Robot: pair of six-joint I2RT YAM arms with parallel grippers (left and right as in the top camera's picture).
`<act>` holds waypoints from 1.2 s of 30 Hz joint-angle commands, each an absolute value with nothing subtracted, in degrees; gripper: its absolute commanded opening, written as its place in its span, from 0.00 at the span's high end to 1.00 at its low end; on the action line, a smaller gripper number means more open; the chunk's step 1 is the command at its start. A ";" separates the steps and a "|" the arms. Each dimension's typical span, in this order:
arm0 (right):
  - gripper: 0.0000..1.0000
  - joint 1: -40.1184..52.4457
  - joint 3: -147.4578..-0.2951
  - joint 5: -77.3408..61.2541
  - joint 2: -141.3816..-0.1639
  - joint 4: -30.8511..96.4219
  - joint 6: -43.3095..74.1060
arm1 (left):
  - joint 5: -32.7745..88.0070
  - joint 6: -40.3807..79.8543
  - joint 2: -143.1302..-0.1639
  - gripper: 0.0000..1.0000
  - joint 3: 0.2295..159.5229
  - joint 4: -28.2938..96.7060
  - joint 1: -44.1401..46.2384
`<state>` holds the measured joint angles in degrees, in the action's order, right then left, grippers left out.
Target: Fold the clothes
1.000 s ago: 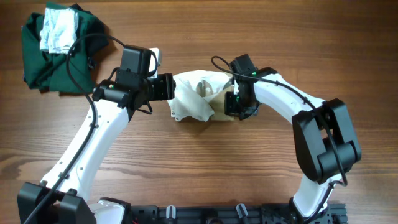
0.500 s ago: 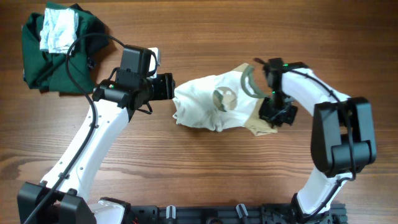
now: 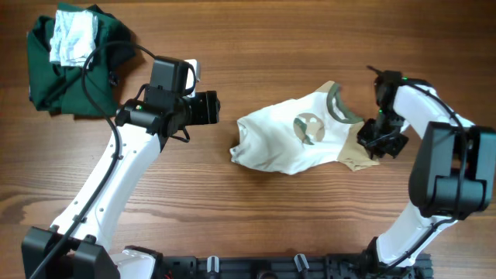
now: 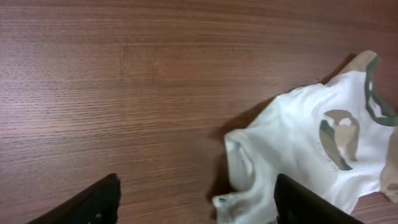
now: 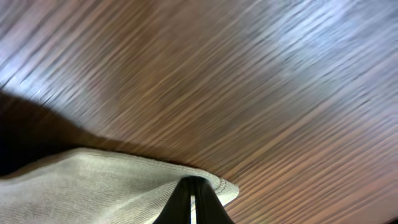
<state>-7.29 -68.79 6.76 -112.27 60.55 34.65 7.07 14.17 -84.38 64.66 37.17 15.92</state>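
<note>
The white end of the clothes is crumpled, so I should take the white end's far corner (image 3: 243,122) with my left gripper and its far edge with my right gripper to straighten it.
The clothes (image 3: 298,139), a small white top with a tan sleeve and green-edged neck, lie spread on the wooden table right of centre. My right gripper (image 3: 380,141) is shut on the tan edge at the garment's right end. In the right wrist view the closed gripper (image 5: 193,200) pinches the cloth's hem (image 5: 93,186) just above the table. My left gripper (image 3: 215,108) hangs open to the left of the garment, apart from it. In the left wrist view the garment (image 4: 311,143) lies ahead and to the right of the left gripper (image 4: 196,202), with nothing gripped.
A large dark green garment (image 3: 74,77) is bunched at the table's far left corner, with a whitish-grey cloth (image 3: 72,39) on top of it. Bare wood (image 3: 256,209) stretches in front of the clothes.
My right gripper has dragged the garment to the right, opening it out from a bunched heap. The garment has moved away from my left gripper, whose jaws have widened; that arm has stayed put.
</note>
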 commanded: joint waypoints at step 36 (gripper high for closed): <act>0.78 6.24 -84.73 -17.56 -111.11 55.00 15.03 | 28.10 11.99 -103.66 0.96 64.90 23.59 22.41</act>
<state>5.61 -84.27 -19.49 -108.09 55.42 13.45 26.74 11.88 -100.29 64.69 23.35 22.15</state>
